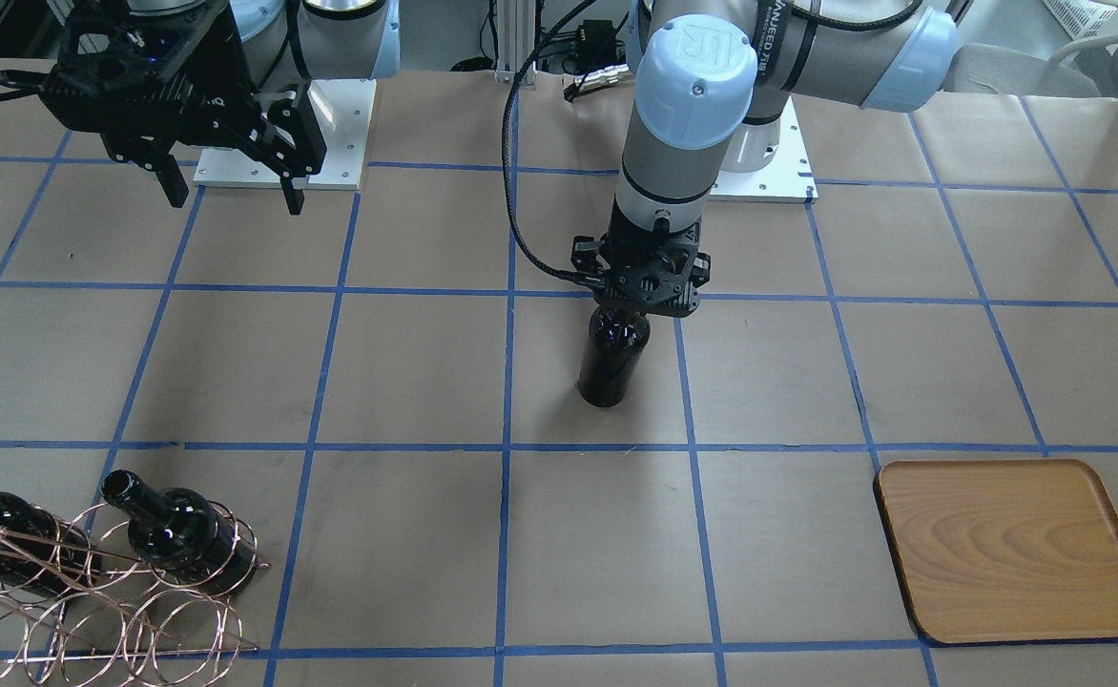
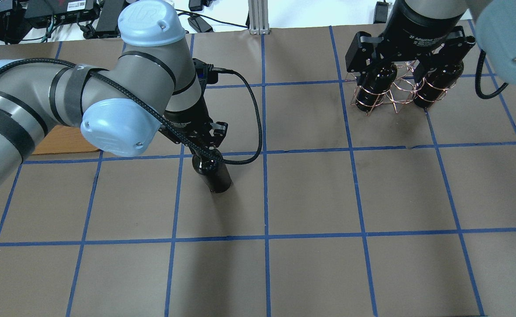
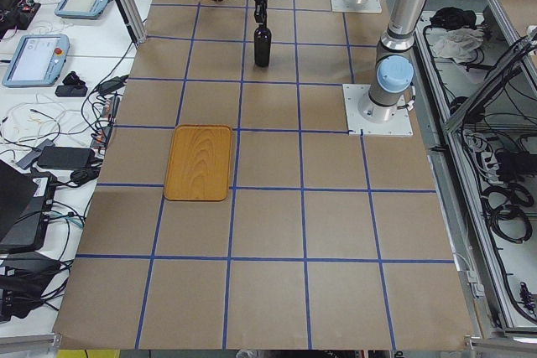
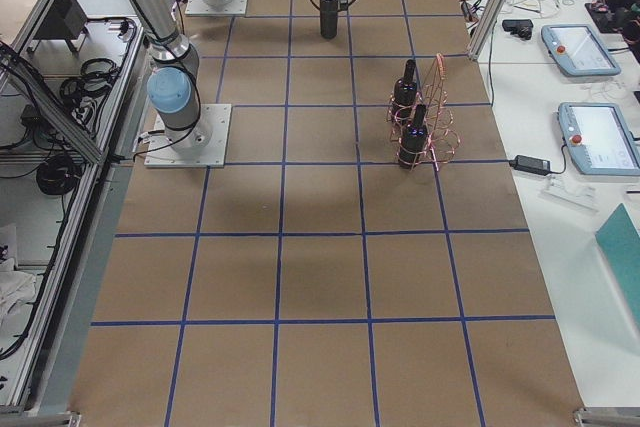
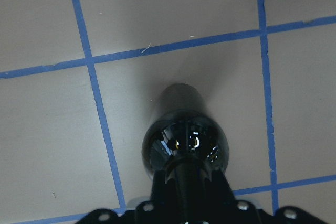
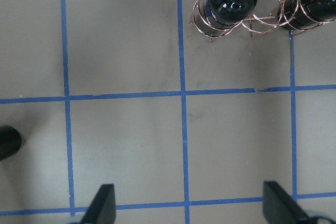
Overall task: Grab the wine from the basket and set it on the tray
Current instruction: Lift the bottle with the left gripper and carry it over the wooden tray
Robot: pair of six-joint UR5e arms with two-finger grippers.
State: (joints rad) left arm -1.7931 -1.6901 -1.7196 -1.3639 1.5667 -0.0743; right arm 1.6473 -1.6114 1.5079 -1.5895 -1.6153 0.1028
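The robot's left gripper should release the black wine bottle so it stands upright on the middle of the wooden tray (image 1: pixel 1013 553).
My left gripper (image 1: pixel 637 303) is shut on the neck of a glossy black wine bottle (image 1: pixel 613 358) and holds it upright in the middle of the table, its base at or just above the paper. The left wrist view looks down on the bottle's shoulder (image 5: pixel 185 140). Two more black bottles (image 1: pixel 182 534) (image 1: pixel 6 544) stand upright in the copper wire basket (image 1: pixel 139 611). My right gripper (image 1: pixel 235 196) is open and empty, high above the table; overhead it hangs over the basket (image 2: pixel 399 94). The wooden tray (image 1: pixel 1017 549) is bare, well apart from the held bottle.
The table is covered in brown paper with a blue tape grid. The arm bases stand on white plates (image 1: pixel 282 143) at the robot's side. In the overhead view my left arm hides most of the tray (image 2: pixel 64 141).
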